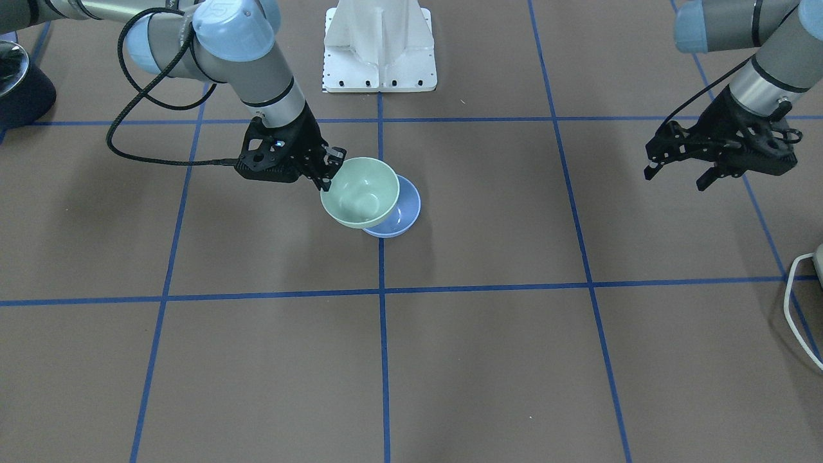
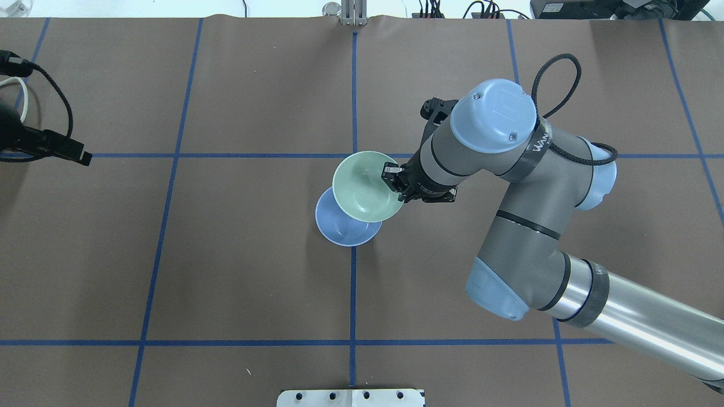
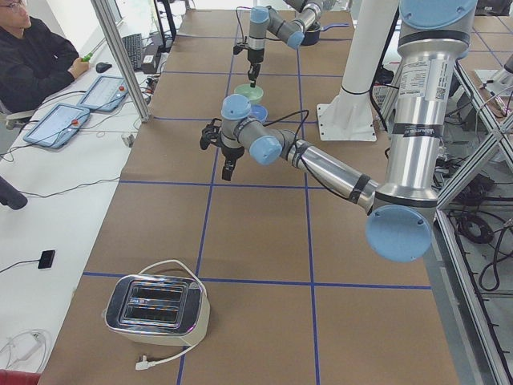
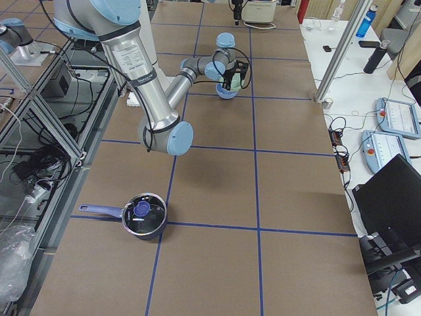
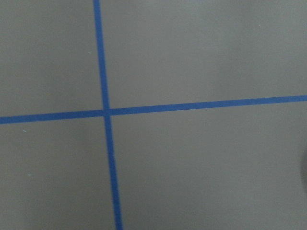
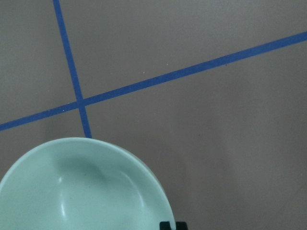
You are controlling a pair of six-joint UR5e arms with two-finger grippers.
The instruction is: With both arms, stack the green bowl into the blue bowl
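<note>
My right gripper should release the green bowl in the middle of the blue bowl [image 1: 385,204], facing the white pedestal base.
My right gripper [image 1: 328,172] is shut on the rim of the green bowl [image 1: 360,191] and holds it, slightly tilted, above the table. The blue bowl [image 1: 404,218] stands on the table underneath, partly covered; the green bowl overlaps it but is off-centre. The overhead view shows the green bowl [image 2: 365,186], the blue bowl [image 2: 338,230] and my right gripper [image 2: 394,182]. The right wrist view shows the green bowl [image 6: 81,191] close up. My left gripper [image 1: 676,175] is open and empty, far off to the side above the table. The left wrist view shows only table.
The white pedestal base [image 1: 379,51] stands behind the bowls. A toaster [image 3: 156,305] sits at the table end on my left, with its white cable [image 1: 794,308]. A dark pot with a lid [image 4: 145,216] sits at the end on my right.
</note>
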